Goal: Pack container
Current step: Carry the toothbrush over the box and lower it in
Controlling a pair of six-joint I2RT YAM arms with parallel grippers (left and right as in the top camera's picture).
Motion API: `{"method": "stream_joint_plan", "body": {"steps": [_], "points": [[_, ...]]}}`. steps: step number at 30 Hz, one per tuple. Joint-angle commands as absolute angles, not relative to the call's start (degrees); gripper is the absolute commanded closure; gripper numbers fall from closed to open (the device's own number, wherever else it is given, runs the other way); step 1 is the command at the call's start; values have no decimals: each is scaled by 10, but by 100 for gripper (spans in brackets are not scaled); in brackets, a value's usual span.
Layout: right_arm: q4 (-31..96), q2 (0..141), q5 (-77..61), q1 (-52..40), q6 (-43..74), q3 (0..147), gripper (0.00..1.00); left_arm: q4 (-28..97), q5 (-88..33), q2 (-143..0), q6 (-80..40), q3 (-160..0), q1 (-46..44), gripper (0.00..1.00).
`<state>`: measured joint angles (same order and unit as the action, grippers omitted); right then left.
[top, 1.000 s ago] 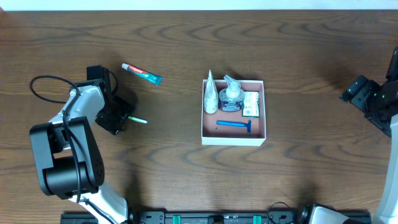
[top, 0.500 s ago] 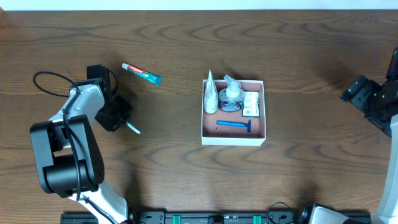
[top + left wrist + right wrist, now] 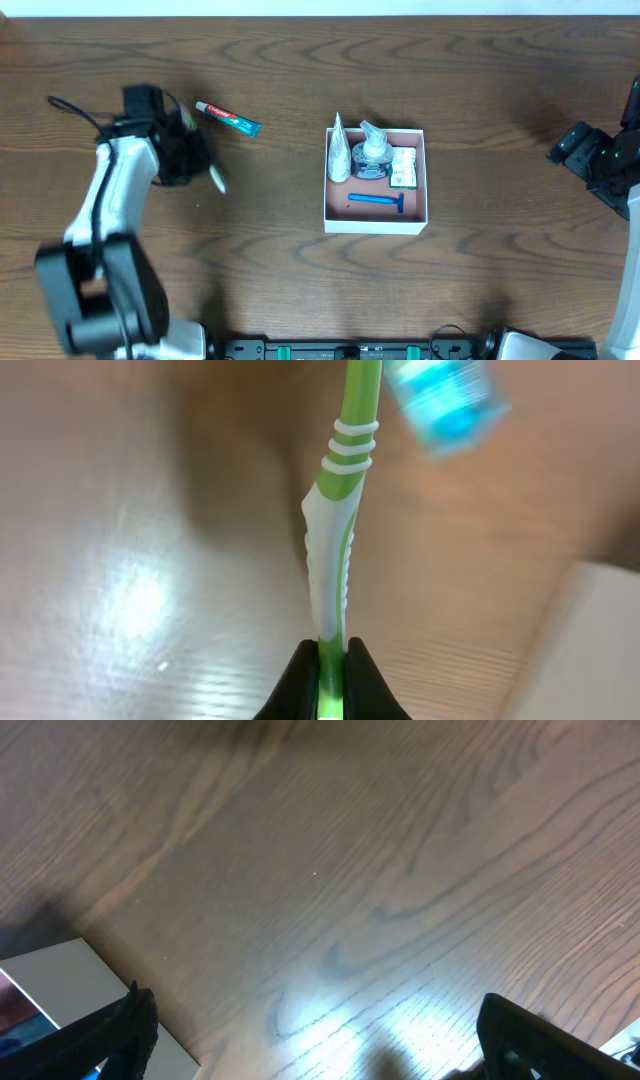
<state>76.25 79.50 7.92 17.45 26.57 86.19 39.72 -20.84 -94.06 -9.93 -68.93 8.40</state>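
The robot's left gripper needs to release the green and white toothbrush across the blue razor in the container [image 3: 378, 204]. The toothbrush is now raised off the table.
A green and white toothbrush [image 3: 333, 550] is pinched at its handle end by my left gripper [image 3: 333, 672], which is shut on it and raised off the table. From overhead, the left gripper [image 3: 198, 166] is left of the container, with the toothbrush [image 3: 216, 180] sticking out toward it. The container [image 3: 375, 226], white-walled and pink inside, sits mid-table; its white corner [image 3: 595, 650] shows in the left wrist view. My right gripper [image 3: 320, 1045] stands open over bare wood at the far right [image 3: 585, 150], nothing between its fingers.
A red, white and teal toothpaste tube [image 3: 228, 118] lies on the table just beyond the left gripper. Inside the container are a white tube [image 3: 338, 148], a pump bottle [image 3: 372, 155], a small white box [image 3: 404, 168] and a blue razor [image 3: 378, 201].
My left gripper has shut on the toothbrush and lifted it off the table, swinging up and back. The right arm has not moved.
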Motion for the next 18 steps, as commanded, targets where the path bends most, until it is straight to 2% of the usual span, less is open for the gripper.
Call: {"method": "stream_joint_plan", "body": {"steps": [1, 6, 10, 18], "points": [[763, 795, 81, 178, 272, 869, 1, 396, -238, -842, 4, -724, 49, 94], [763, 795, 81, 178, 272, 869, 1, 376, -238, -719, 169, -726, -48, 94], [763, 795, 81, 178, 272, 869, 1, 349, -243, -649, 251, -726, -148, 94], [763, 795, 81, 178, 272, 869, 1, 369, -237, -637, 365, -726, -300, 94]]}}
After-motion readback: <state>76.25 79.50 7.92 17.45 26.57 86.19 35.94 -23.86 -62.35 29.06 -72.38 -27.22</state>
